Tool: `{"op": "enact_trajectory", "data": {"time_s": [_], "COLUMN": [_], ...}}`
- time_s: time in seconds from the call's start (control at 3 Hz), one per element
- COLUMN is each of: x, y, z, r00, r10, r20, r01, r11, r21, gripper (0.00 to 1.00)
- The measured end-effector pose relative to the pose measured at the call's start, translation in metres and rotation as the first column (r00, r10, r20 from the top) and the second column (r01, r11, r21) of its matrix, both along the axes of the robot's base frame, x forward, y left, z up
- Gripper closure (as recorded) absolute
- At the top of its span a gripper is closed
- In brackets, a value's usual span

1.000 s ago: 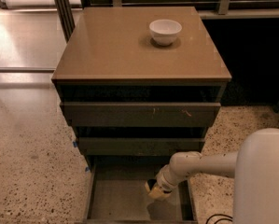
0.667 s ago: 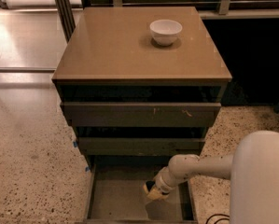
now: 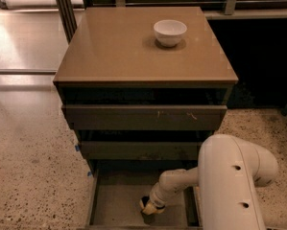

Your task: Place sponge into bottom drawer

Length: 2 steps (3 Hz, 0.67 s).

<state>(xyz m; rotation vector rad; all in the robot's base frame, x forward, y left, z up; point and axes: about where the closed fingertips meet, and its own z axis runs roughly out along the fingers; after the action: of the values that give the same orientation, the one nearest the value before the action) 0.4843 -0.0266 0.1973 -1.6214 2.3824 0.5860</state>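
The robot's gripper needs to lower the yellow sponge, still held high at the gripper's tip, before releasing it on the bottom drawer's inside [image 3: 149, 213], near the middle of the drawer's front side.
The bottom drawer [image 3: 115, 206] of the brown cabinet stands pulled open, a grey-brown tray with thin side walls. My white arm reaches down into it from the right. My gripper [image 3: 150, 206] is still some way above the drawer floor, near the drawer's middle right. A yellow sponge [image 3: 153, 209] with a dark edge shows at the gripper's tip, still some way above the drawer floor. It is held in the gripper, not resting on the floor.
A white bowl [image 3: 170, 32] stands on the cabinet top [image 3: 119, 51] at the back right. Two shallower drawers [image 3: 143, 116] above are partly out. Speckled floor lies left and right of the cabinet. A dark railing runs behind.
The arm's large white body has come further into view at the lower right. The gripper has stayed above the bottom drawer's floor with the sponge at its tip.
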Motion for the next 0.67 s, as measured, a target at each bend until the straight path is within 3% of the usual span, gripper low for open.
{"op": "enact_trajectory", "data": {"time_s": [0.33,0.67], "x": [0.0,-0.005], "y": [0.0,0.005], "z": [0.0,-0.032], "r00": [1.0,0.9993], "r10": [0.0,0.005], "r20": [0.0,-0.038], "r01": [0.0,-0.006], "r11": [1.0,0.999], "r21": [0.0,-0.035], "gripper": [1.0,1.0]}}
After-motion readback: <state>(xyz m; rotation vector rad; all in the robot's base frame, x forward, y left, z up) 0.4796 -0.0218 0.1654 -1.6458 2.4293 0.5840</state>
